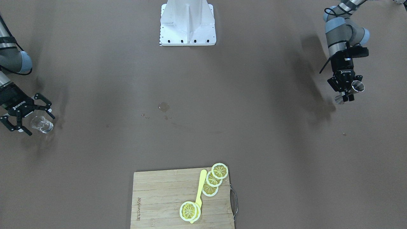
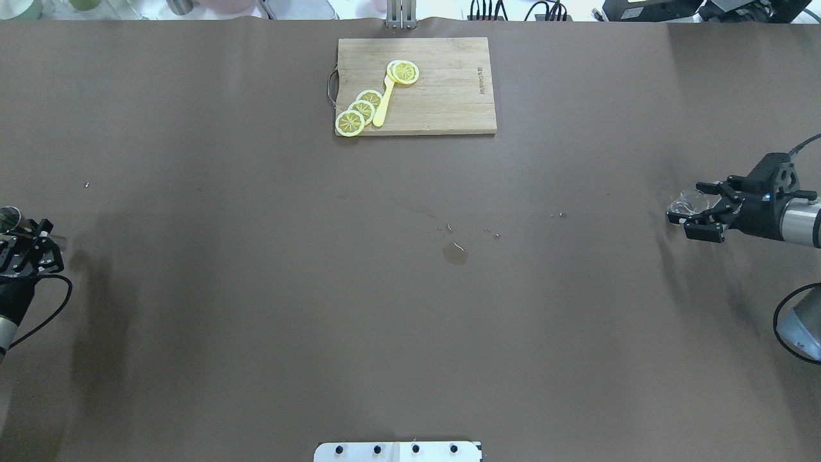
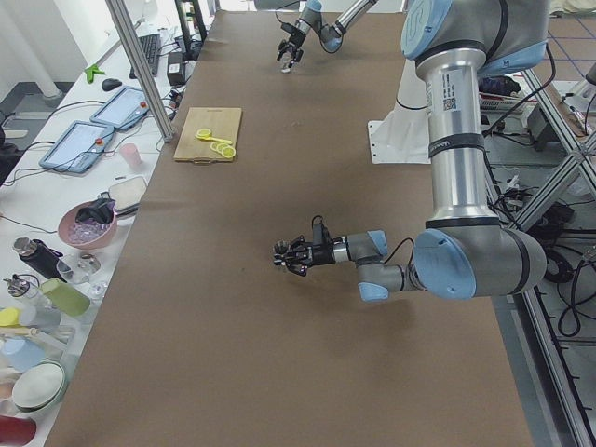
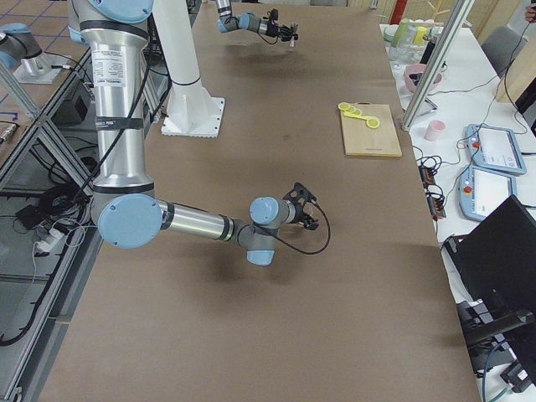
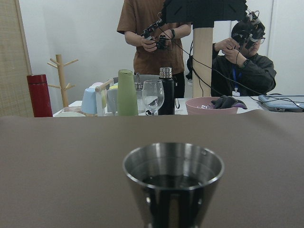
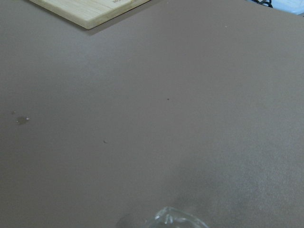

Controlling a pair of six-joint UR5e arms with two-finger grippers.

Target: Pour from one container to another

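Observation:
My left gripper needs to set the steel cup down on the bare brown table (image 1: 327,105), close to the lone droplet.
A steel cup (image 5: 173,183) with dark liquid in it stands upright in my left gripper (image 1: 348,93), which is shut on it at the table's left end. The overhead view has this cup (image 2: 9,218) at its left edge, ahead of the left gripper (image 2: 19,230). At the opposite end, a clear glass (image 1: 41,124) stands on the brown table. My right gripper (image 1: 31,118) is open, its fingertips on either side of the glass. Overhead, the glass (image 2: 689,202) sits at the tips of the right gripper (image 2: 700,215). Only the rim of the glass (image 6: 175,221) shows in the right wrist view.
A small puddle (image 2: 455,254) and a few droplets lie mid-table. A wooden cutting board (image 2: 449,102) with lemon slices (image 2: 360,110) and a yellow utensil sits at the far edge. The robot's white base (image 1: 187,28) is at the near edge. Bottles and people are beyond the far edge.

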